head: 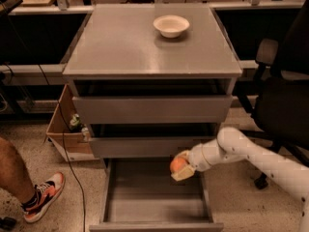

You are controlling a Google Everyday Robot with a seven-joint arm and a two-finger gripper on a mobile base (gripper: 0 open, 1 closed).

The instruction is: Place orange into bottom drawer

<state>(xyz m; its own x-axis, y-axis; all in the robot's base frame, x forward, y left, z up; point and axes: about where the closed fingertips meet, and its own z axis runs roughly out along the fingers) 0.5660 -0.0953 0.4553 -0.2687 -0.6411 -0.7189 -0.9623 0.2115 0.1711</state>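
Observation:
I have the orange, now held well above the bottom drawer, to place in the bottom drawer. I will let go of it with my gripper near the middle of the bottom drawer's grey bottom (149,194).
My gripper (180,166) is shut on the orange (177,165), a small round orange fruit. It holds the fruit well above the bottom drawer (154,204), which is pulled out and shows a flat grey floor. My white arm (251,156) reaches in from the right, across the right end of the front of the middle drawer (149,146).
A white bowl (171,25) sits on the cabinet top (116,42). The top drawer (152,108) is slightly out. A cardboard box (67,129) stands left of the cabinet, a person's leg and shoe (41,197) at lower left, a black office chair (282,91) at right.

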